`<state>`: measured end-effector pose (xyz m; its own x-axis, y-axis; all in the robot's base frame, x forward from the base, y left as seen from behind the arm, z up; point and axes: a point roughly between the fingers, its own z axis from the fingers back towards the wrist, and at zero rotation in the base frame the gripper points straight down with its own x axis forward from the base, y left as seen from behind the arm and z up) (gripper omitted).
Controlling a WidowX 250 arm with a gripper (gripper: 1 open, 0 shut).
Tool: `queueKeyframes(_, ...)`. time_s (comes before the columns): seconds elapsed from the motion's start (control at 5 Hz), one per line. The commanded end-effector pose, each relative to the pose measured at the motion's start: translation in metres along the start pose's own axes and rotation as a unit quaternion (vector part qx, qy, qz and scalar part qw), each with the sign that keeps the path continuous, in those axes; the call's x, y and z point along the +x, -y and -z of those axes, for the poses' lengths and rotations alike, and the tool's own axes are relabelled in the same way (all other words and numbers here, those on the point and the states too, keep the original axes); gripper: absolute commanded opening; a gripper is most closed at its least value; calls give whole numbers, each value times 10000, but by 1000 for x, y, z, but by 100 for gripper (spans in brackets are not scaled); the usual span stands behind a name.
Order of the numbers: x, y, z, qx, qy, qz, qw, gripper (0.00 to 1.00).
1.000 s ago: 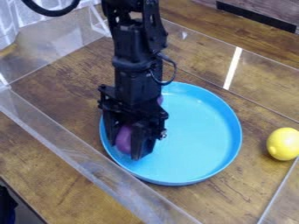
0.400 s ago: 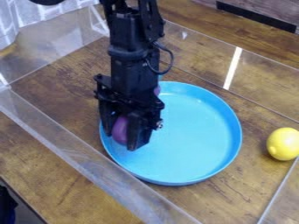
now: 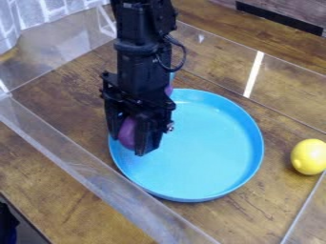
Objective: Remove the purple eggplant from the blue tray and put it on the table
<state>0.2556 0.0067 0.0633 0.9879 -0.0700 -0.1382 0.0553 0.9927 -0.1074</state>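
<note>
Next, my gripper puts the purple eggplant down on the bare wood (image 3: 88, 91) between the blue tray and the corner of the clear sides.
The bright blue tray (image 3: 216, 143) lies in the middle of the dark wood table (image 3: 76, 95). My black gripper (image 3: 136, 136) hangs over the tray's left edge, pointing down, shut on the purple eggplant (image 3: 129, 132). Only a small purple patch of the eggplant shows between the fingers, and another bit behind the gripper; the rest is hidden. It looks lifted a little above the tray floor.
A yellow lemon (image 3: 308, 156) sits on the table at the right, apart from the tray. Clear acrylic walls (image 3: 76, 157) border the table along the front left and the back.
The gripper has risen and shifted slightly left with the eggplant held in it, from low in the tray's left part to over its left rim.
</note>
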Motion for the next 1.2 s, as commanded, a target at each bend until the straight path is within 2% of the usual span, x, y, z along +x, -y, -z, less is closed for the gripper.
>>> queueKeyframes(0.0, 7, -6, -27, 109, 471, -16, 9988, 0)
queueKeyframes(0.2, 5, -14, -39, 182, 550, -75, 9983, 0)
queueKeyframes(0.4, 11, -32, -57, 270, 706, -294, 9967, 0)
queueKeyframes(0.6, 22, -57, -60, 321, 707, -525, 9956, 0)
queueKeyframes(1.0, 29, -81, -53, 435, 673, -611, 9949, 0)
